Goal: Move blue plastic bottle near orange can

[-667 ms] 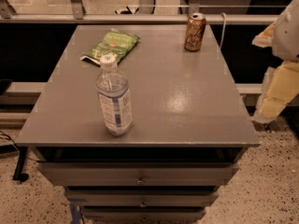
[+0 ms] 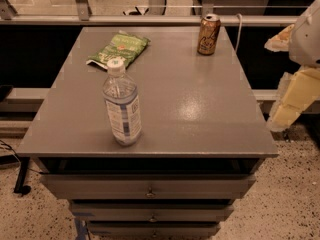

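The robot's gripper will next move to the plastic bottle and close around its blue-and-white label [image 2: 124, 112], under the bottle's clear upper part.
The plastic bottle [image 2: 121, 105] stands upright near the front left of the grey table [image 2: 200, 109]; it is clear, with a white cap and a blue-and-white label. The orange can [image 2: 208, 34] stands upright at the table's back right, far from the bottle. My gripper [image 2: 292, 96] hangs off the table's right edge, above the floor, well apart from both the bottle and the can. It holds nothing that I can see.
A flat green snack bag [image 2: 120, 49] lies at the back left of the table. The table's drawers [image 2: 150, 189] face the front. A metal rail [image 2: 150, 19] runs behind the table. Speckled floor surrounds it.
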